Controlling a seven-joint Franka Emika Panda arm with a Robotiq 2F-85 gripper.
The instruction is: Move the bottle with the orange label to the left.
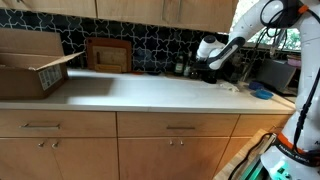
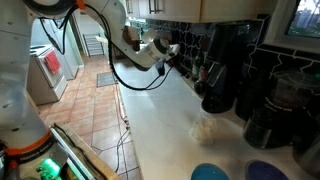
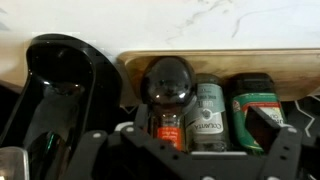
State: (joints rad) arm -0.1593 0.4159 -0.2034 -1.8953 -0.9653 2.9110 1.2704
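Observation:
The bottle's orange label (image 1: 188,67) (image 3: 168,131), on the bottle's narrow part beside the dark rounded part, is the next place for my gripper to go, and it will close there.
In the wrist view the bottle with the orange label (image 3: 167,108) is a dark rounded bottle standing close in front of the camera. It stands on a wooden board (image 3: 220,60) at the black patterned tile wall. My gripper (image 3: 182,135) is open, with its fingers on either side of this bottle and the green-labelled bottle (image 3: 208,115) next to it. Neither finger visibly touches them. In both exterior views the gripper (image 1: 214,68) (image 2: 170,56) is low over the counter by the back wall. There the orange-labelled bottle is too small to make out.
A green tin (image 3: 252,108) stands by the bottles. A black coffee machine (image 3: 60,95) (image 2: 222,70) stands close beside them. A cardboard box (image 1: 30,62) and a wooden tray (image 1: 108,55) are at the counter's far end. Blue dishes (image 1: 261,93) lie near the robot.

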